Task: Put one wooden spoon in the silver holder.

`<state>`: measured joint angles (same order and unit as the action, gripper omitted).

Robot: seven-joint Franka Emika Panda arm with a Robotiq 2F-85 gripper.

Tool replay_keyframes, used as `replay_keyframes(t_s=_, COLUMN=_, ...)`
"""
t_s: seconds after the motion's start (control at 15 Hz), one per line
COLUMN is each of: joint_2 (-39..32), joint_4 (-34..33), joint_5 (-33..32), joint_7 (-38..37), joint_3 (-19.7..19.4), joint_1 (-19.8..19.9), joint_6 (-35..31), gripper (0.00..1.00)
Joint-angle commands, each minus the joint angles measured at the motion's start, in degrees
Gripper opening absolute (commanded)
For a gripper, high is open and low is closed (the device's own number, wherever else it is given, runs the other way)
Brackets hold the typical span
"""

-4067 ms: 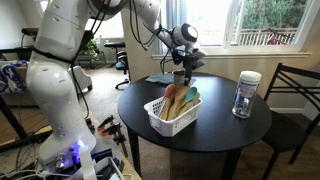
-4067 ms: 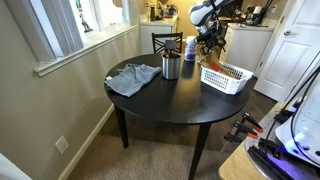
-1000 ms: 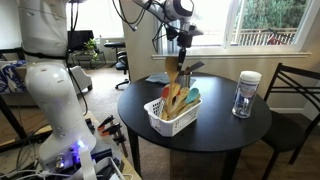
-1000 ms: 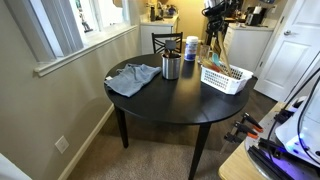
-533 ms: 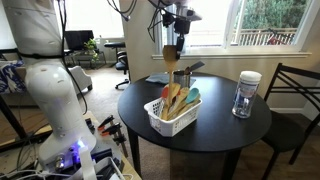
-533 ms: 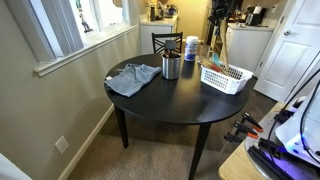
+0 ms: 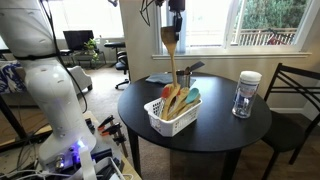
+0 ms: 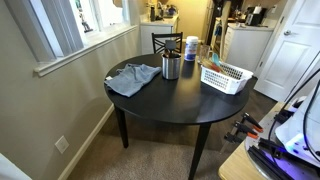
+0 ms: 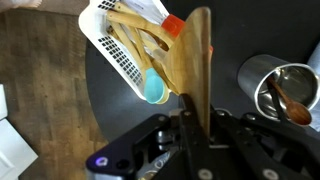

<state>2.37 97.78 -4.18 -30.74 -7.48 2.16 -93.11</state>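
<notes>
My gripper is holding the light wooden spoon. It will let go of it inside the silver holder [image 7: 185,73] [image 9: 277,89], next to the other wooden spoon.
My gripper [image 7: 173,10] is high above the table, shut on the head of a light wooden spoon [image 7: 169,41] whose handle hangs down toward the white basket [image 7: 160,124]. In the wrist view the spoon [image 9: 196,60] runs out from between the black fingers of the gripper [image 9: 197,124]; the basket [image 9: 112,52] lies below it. The silver holder [image 9: 262,76] stands to the right with another wooden spoon [image 9: 291,101] inside. It also shows in both exterior views: the holder [image 8: 171,67] beside a cloth, and the holder [image 7: 182,78] partly hidden behind the basket's utensils.
The basket [image 8: 226,76] holds more wooden utensils, a teal-headed one [image 9: 154,88] and a red-headed one [image 9: 173,25]. A blue cloth [image 8: 132,78] lies by the holder. A white canister with a label [image 7: 245,93] stands on the round black table [image 7: 220,135]. A chair [image 7: 296,96] is beside it.
The gripper has closed and risen steadily, and the wooden spoon has come up with it out of the basket. Everything on the table stayed put.
</notes>
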Motion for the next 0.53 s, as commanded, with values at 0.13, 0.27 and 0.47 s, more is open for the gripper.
replay_keyframes(t_s=0.13, joint_2=6.27, joint_4=8.57, joint_5=6.91, joint_7=10.73, joint_3=0.71, joint_1=1.19, joint_6=-14.13, gripper=0.03)
replay_keyframes(t_s=0.27, joint_2=7.05, joint_4=11.93, joint_5=9.86, joint_7=14.2, joint_3=0.61, joint_1=1.09, joint_6=-20.33, gripper=0.03)
replay_keyframes(t_s=0.47, joint_2=7.06, joint_4=16.04, joint_5=14.57, joint_7=17.86, joint_3=0.53, joint_1=0.9, joint_6=-28.55, gripper=0.03)
